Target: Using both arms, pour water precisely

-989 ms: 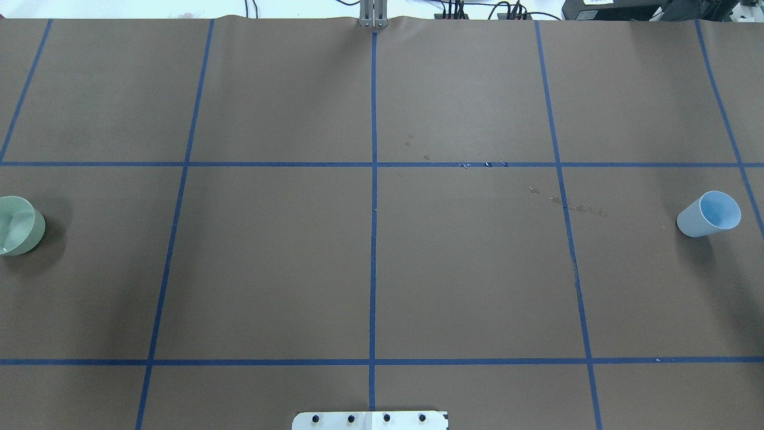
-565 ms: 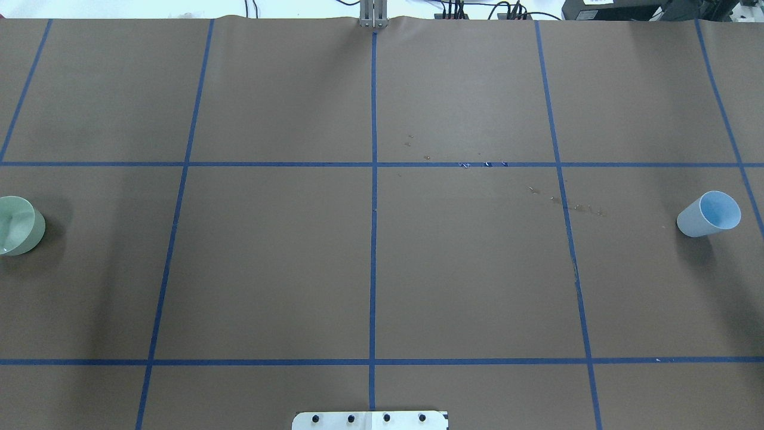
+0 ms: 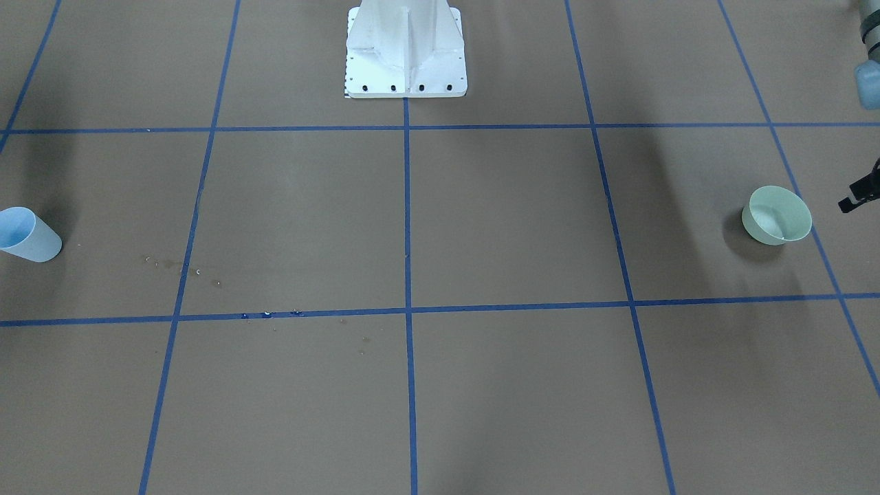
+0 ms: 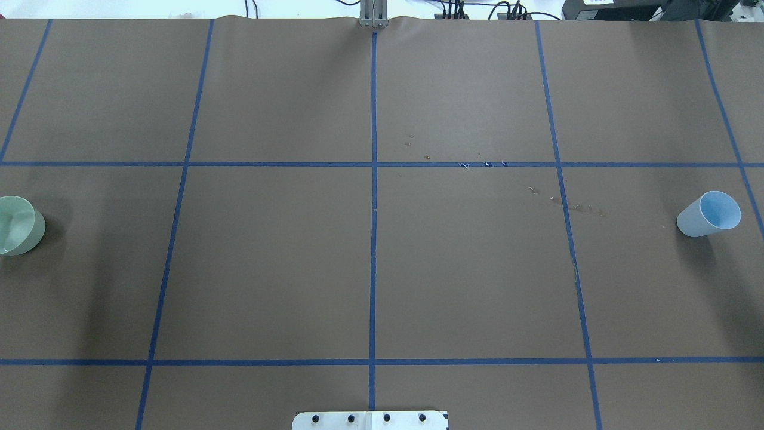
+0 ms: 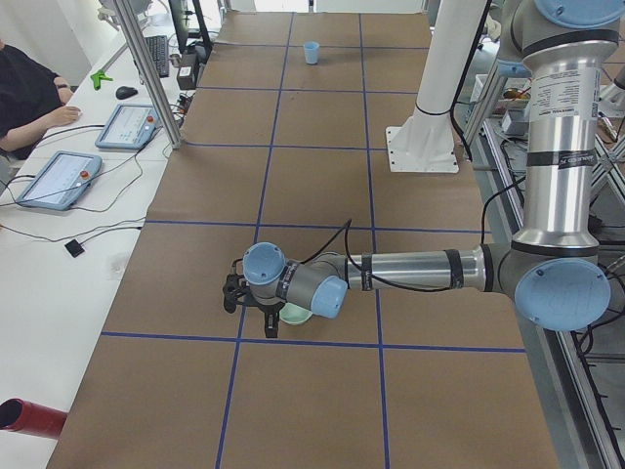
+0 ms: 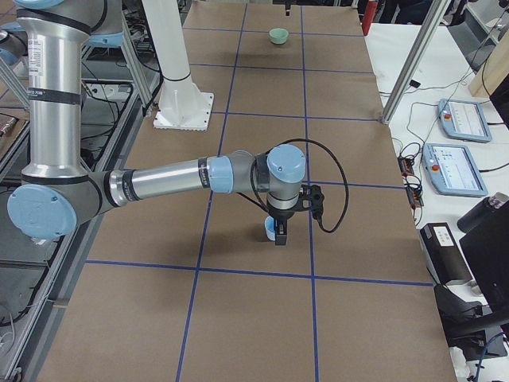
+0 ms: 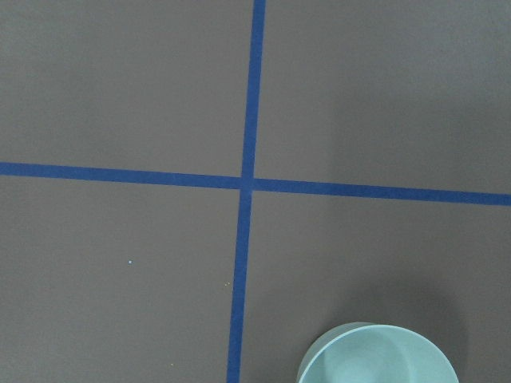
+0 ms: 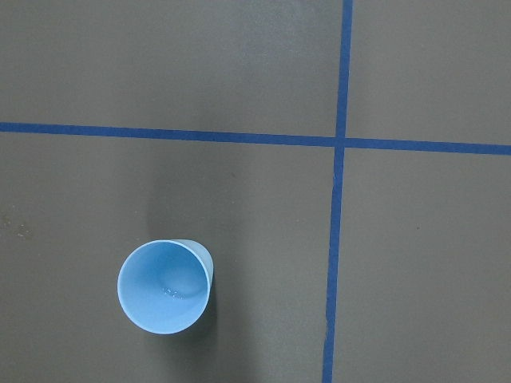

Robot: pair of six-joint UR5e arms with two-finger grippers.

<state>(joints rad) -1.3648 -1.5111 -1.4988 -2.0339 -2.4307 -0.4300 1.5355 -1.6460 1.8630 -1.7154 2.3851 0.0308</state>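
My left gripper should close on the pale green cup's rim [image 3: 805,206] [image 7: 300,375], on the side that faces the gripper, and one of its fingers will be inside the cup.
A pale green cup [image 4: 19,226] stands upright at the top view's left edge; it also shows at the bottom of the left wrist view [image 7: 375,357]. Faint lines and a glint inside it may be water. A light blue cup [image 4: 710,214] stands at the right, with a small glint at its bottom [image 8: 164,289]. My left gripper [image 5: 252,311] hovers just beyond the green cup [image 5: 298,316]. My right gripper [image 6: 280,232] hangs beside the blue cup [image 6: 271,230]. I cannot tell either gripper's state. No fingers show in the wrist views.
Wet spots [image 4: 574,206] and droplets [image 4: 484,163] mark the brown, blue-taped table right of centre. The white pedestal [image 3: 405,51] stands at the robot's side. Beyond the far edge are tablets [image 5: 57,179], a seated person [image 5: 24,93], metal posts [image 5: 146,73] and a red cylinder [image 5: 29,418].
The faint lines inside the green cup have shifted slightly. Both cups stay where they were.
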